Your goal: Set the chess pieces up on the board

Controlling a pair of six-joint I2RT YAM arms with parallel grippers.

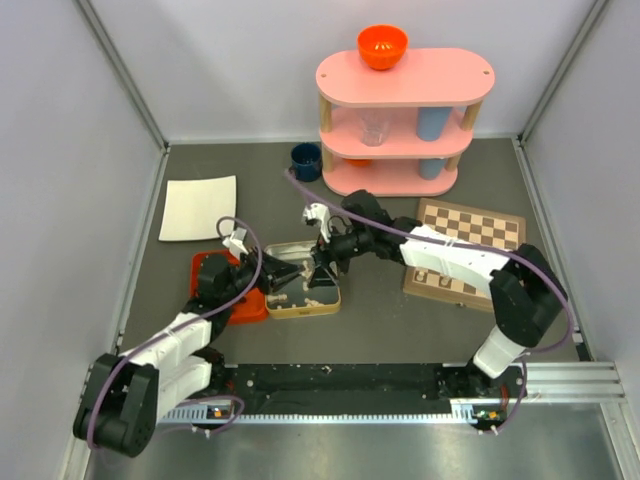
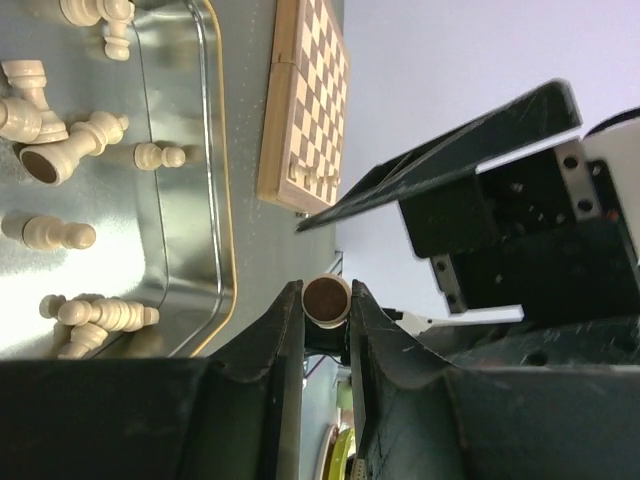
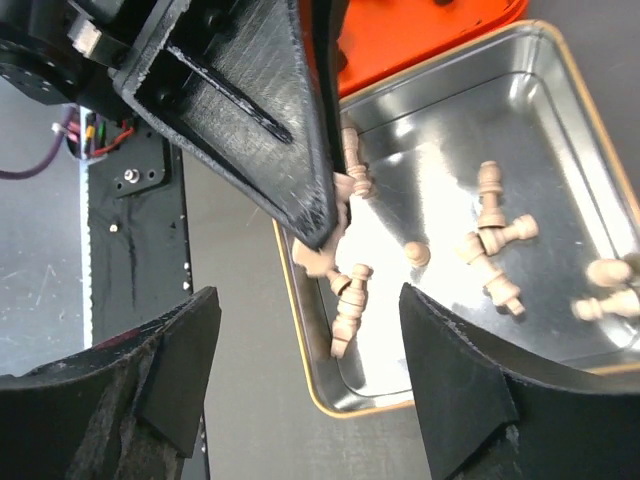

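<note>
The cream chess piece is in my left gripper, far from the board, so my right gripper will take hold of the chess piece's loose end [image 3: 314, 260] before carrying it over.
My left gripper [image 2: 327, 300] is shut on a pale cream chess piece [image 2: 327, 298], whose round brown base shows between the fingertips. It hangs over the near end of the silver tin [image 2: 215, 150], where several cream chess pieces [image 2: 70, 150] lie on their sides. My right gripper [image 3: 310, 370] stands open above the tin's corner [image 3: 560, 150], right beside the left gripper's fingers [image 3: 250, 110], with nothing between its own. From above, both grippers [image 1: 285, 285] [image 1: 322, 268] meet over the tin [image 1: 283, 311]. The board [image 1: 470, 232] lies to the right, partly under the right arm.
An orange tray [image 1: 212, 268] lies left of the tin, under the left arm. A white cloth [image 1: 198, 207] sits at the back left. A dark blue cup [image 1: 306, 160] and a pink shelf [image 1: 400, 120] with an orange bowl [image 1: 382, 45] stand at the back.
</note>
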